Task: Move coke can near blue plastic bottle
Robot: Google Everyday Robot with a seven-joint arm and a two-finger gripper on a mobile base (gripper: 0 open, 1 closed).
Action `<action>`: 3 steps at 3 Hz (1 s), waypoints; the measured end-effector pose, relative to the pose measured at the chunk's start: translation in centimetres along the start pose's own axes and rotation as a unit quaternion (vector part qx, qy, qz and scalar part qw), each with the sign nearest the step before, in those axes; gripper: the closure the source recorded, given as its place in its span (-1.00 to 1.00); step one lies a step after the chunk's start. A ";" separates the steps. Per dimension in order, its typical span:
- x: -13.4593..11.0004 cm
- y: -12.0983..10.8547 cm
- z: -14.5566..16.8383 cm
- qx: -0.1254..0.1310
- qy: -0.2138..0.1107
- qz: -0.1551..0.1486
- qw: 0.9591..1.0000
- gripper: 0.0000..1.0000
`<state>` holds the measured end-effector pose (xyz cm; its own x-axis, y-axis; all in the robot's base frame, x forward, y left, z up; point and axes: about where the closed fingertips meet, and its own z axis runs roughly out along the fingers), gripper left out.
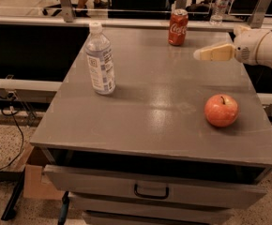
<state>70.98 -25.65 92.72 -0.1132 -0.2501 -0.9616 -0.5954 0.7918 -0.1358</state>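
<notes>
I will close my gripper on the middle of the coke can [178, 29], which is standing upright at the back of the grey table.
The coke can [177, 27], red with white script and a silver top, stands upright at the back of the grey table [150, 125], right of centre. The blue plastic bottle [100, 60], clear with a white cap and a blue-and-white label, stands upright on the table's left side. My gripper [201, 55] reaches in from the right edge on a white arm, pointing left. It hangs above the table, to the right of the can and a little nearer the front, apart from it and holding nothing that I can see.
A red-orange apple [221, 110] lies on the table's front right, below the arm. A smaller clear bottle [220, 3] stands behind the table at the back right. A drawer [150, 186] under the tabletop is partly open. A cardboard box [35, 177] sits on the floor at left.
</notes>
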 end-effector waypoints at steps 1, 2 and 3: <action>-0.1 -1.0 5.0 0.009 -0.018 0.028 0.999 -1.00; -0.1 -0.9 5.0 0.009 -0.018 0.028 0.999 -1.00; 0.5 -2.5 6.8 0.039 -0.030 0.020 0.999 -1.00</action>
<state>77.79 -23.94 90.94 -0.0861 -0.1843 -0.9791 -0.5274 0.8422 -0.1122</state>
